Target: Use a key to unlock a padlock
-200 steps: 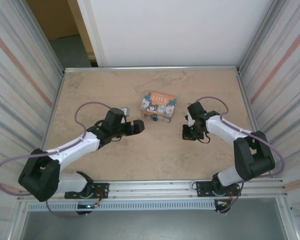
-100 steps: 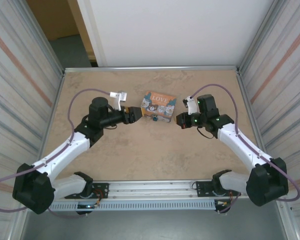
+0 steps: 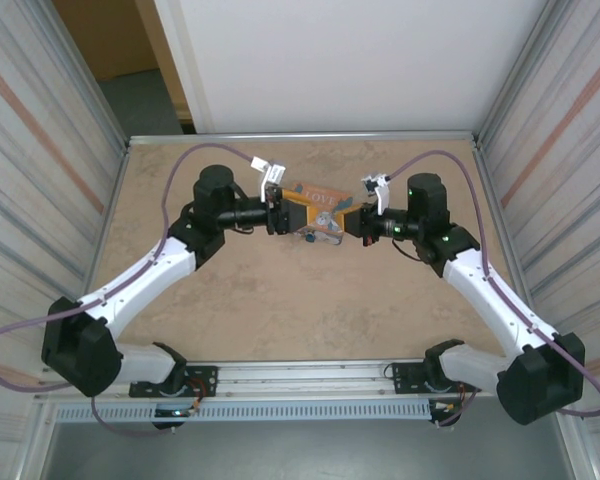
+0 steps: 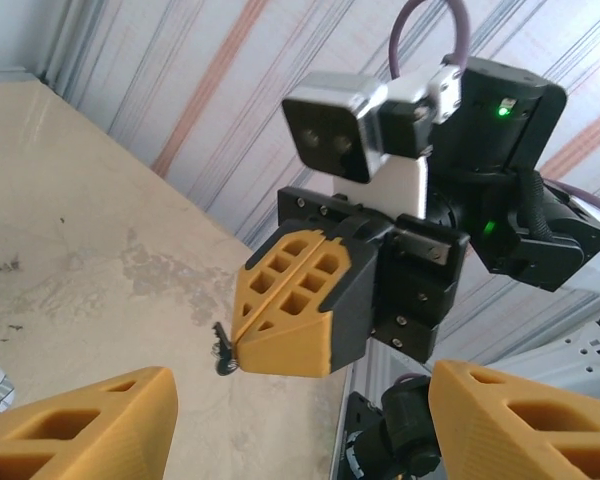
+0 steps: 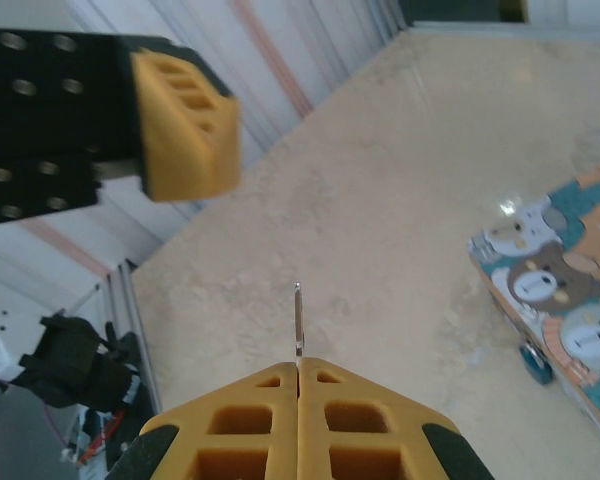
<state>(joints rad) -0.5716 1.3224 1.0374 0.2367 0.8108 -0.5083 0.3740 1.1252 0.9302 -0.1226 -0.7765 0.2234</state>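
The key's blade slants up from the right gripper's fingers, so the left gripper needs to hold the key's blade while the right gripper takes the key's ring end (image 4: 225, 366).
My right gripper (image 5: 298, 365) is shut on a thin silvery key (image 5: 298, 322) whose blade sticks out past the fingertips. From the left wrist view the same key (image 4: 223, 352) shows as a small dark piece at the tip of the right gripper (image 4: 242, 350). My left gripper (image 4: 302, 400) is open with nothing between its orange fingers (image 4: 90, 425). In the top view the left gripper (image 3: 278, 215) and right gripper (image 3: 348, 222) face each other above the box. The tiny teal padlock (image 5: 533, 362) lies on the table against the box's near side, also (image 3: 307, 238).
The orange "LOVE" box (image 3: 315, 207) with cartoon bears (image 5: 555, 290) lies on the beige table (image 3: 280, 310) at the middle back. Walls (image 3: 50, 170) with striped covering close in both sides, and a rail (image 3: 310, 375) runs along the near edge.
Both arms have risen and swung inward toward the box. The grippers, apart a second ago, now face each other closely above it. The right gripper still holds the key.
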